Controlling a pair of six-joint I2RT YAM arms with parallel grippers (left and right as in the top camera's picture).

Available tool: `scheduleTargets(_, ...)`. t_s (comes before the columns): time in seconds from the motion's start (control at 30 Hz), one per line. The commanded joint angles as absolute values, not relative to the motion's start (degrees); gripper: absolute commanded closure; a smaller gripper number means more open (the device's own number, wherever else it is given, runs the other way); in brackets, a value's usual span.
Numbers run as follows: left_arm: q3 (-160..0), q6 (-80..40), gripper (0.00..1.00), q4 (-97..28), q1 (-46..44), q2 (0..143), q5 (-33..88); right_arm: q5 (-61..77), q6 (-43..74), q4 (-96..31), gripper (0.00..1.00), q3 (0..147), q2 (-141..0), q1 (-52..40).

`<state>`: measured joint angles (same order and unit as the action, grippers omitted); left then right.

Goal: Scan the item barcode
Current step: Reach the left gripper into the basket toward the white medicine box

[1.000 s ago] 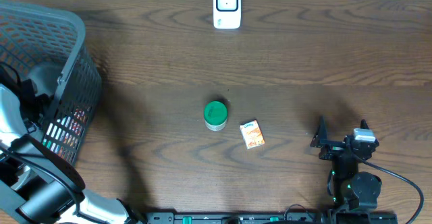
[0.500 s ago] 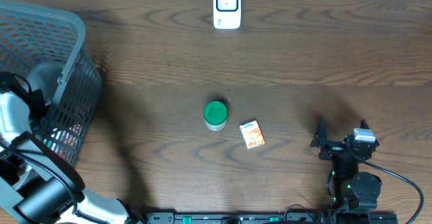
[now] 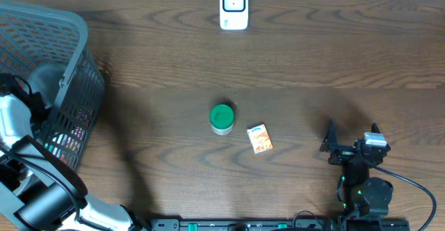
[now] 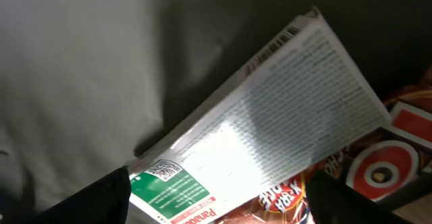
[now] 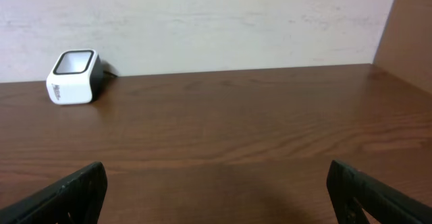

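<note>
Next, my left gripper lifts clear, turns in line with the white box that lies slanted across its fingers, and takes its long sides (image 4: 233, 88).
In the left wrist view a white printed box (image 4: 270, 116) lies slanted inside the basket, with a barcode (image 4: 273, 47) along its upper edge and a green panel with a QR code (image 4: 177, 183) at its lower end. My left gripper (image 4: 217, 200) is open, its dark fingers (image 4: 101, 200) standing either side of that lower end. A red snack packet (image 4: 385, 166) lies under the box. From overhead the left arm (image 3: 14, 120) reaches into the basket (image 3: 73, 60), which hides the gripper. The white scanner (image 3: 233, 7) stands at the far edge. My right gripper (image 3: 351, 142) is open and holds nothing.
A green-lidded tub (image 3: 222, 118) and a small orange box (image 3: 260, 138) sit mid-table. The right wrist view shows the scanner (image 5: 73, 77) far left against the wall, with bare wood between the right gripper (image 5: 216, 204) fingers. The basket's mesh walls enclose the left arm.
The left arm has sunk slightly deeper into the basket. The right arm and the items on the table have not moved.
</note>
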<state>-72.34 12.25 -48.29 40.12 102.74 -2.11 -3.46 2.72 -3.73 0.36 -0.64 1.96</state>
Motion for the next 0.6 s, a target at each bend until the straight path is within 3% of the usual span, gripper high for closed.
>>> scheduleTargets(0.0, -71.7, 11.3, 0.18, -47.9, 40.2, 102.7, -3.7, -4.0, 2.3, -3.9, 0.01, 0.3, -0.4, 1.5)
scheduleTargets(0.3, -68.9, 11.3, 0.26, -45.2, 40.2, 102.7, -3.7, -4.0, 2.3, -3.9, 0.01, 0.3, -0.4, 1.5)
scheduleTargets(0.57, -68.1, 11.3, 0.27, -42.5, 40.2, 102.7, -6.5, -4.0, 2.3, -3.9, 0.01, 0.3, -0.4, 1.5)
